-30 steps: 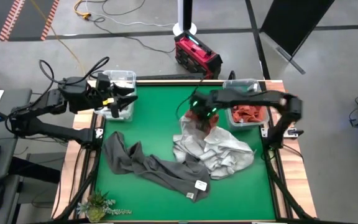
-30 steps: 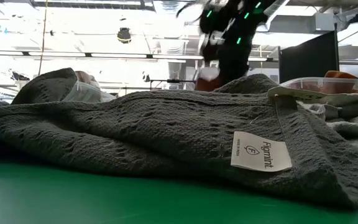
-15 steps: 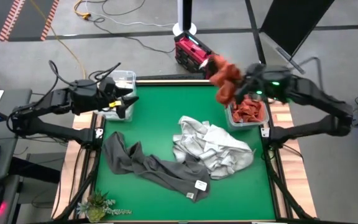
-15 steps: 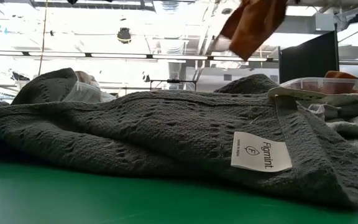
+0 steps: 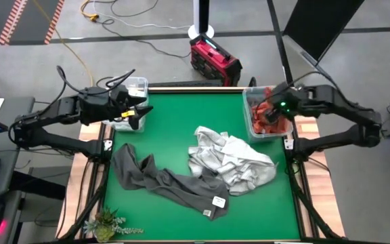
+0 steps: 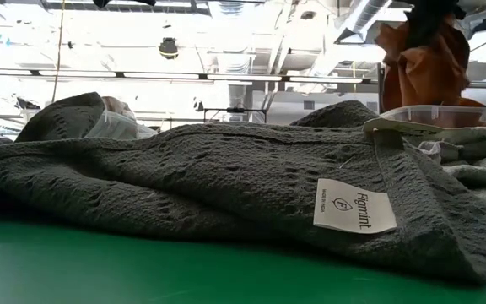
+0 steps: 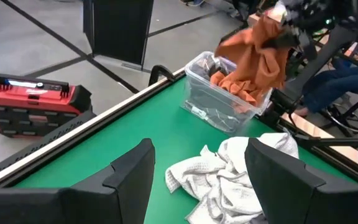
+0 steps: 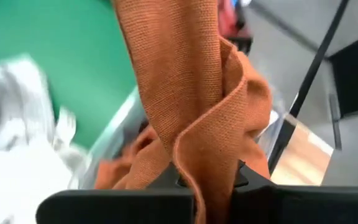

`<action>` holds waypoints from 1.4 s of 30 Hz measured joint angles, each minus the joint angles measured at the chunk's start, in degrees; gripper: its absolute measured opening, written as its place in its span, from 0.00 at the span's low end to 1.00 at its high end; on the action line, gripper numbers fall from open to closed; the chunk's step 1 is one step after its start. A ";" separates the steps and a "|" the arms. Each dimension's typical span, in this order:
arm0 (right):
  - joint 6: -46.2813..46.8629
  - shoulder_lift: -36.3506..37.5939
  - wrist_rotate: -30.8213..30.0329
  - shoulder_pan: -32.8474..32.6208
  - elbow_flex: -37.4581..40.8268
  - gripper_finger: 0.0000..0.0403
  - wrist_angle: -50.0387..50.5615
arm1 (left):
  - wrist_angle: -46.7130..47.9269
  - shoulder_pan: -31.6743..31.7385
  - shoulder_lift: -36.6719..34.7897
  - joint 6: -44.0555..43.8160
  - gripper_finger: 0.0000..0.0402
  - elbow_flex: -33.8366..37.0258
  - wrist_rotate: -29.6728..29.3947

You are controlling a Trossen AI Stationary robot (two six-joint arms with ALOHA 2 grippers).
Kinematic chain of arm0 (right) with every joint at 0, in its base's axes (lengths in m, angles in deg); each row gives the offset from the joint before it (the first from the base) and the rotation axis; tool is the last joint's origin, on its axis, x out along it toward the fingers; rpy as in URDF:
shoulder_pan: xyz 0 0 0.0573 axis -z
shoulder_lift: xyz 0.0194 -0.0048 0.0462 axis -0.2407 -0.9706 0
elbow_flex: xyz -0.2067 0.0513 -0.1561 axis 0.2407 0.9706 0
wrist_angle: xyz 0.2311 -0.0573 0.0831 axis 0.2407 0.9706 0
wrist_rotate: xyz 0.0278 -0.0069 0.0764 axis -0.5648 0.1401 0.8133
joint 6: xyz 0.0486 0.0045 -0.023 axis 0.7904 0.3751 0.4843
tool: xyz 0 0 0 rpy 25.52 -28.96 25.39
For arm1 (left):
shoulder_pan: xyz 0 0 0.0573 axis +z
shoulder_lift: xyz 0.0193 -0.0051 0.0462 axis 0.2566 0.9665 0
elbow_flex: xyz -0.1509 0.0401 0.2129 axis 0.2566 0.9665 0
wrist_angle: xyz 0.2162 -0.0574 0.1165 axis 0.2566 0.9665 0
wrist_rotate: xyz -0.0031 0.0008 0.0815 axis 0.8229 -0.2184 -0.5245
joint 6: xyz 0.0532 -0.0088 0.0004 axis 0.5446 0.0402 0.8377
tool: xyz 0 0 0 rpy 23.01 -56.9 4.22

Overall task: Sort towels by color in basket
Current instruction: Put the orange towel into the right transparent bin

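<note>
Next, my right gripper drops the rust orange towel onto the other orange cloth inside the clear bin [image 5: 268,122] [image 8: 151,155] below it. The towel now hangs over that bin.
A rust orange towel [image 7: 257,53] hangs over the clear bin [image 5: 271,127] at the table's far right, with my right gripper [image 8: 207,183] shut on it. That bin holds more orange cloth [image 7: 225,79]. My left gripper [image 5: 138,112] stands open with nothing between its fingers, beside the clear bin [image 5: 131,87] at the far left. A dark grey towel [image 5: 171,181] lies spread across the near middle of the table. A heap of white and light grey towels [image 5: 234,163] lies to its right. My right gripper pinches a bunched fold of the orange towel [image 8: 194,158] between its two fingers, several layers together. The fingers slant downward from above the bin. The towel hangs slack below them [image 6: 420,67], lifted clear of the table, its lower end at the bin's opening.
A red case [image 5: 214,59] stands on the floor past the far edge. A small plant [image 5: 107,224] sits at the near left corner. Bare green mat [image 5: 181,115] lies between the two bins. A seated person's legs [image 7: 337,81] show beyond the right bin.
My right gripper has risen from the towel heap at the table's middle and swung toward the far right, turning as it went. The orange towel has come up off the heap with it and now hangs over the right bin.
</note>
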 joint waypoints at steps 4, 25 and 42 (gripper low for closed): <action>-3.72 -3.00 4.04 0.33 0.00 0.09 1.08 | -0.02 0.00 0.00 -0.04 0.60 0.00 0.04; -16.77 -10.45 10.29 18.72 23.88 0.09 -24.61 | -0.30 0.00 0.00 -1.07 0.60 0.00 0.16; -53.23 -21.37 23.42 24.33 28.10 0.09 -30.81 | -0.28 -0.02 0.00 -0.98 0.60 0.00 0.07</action>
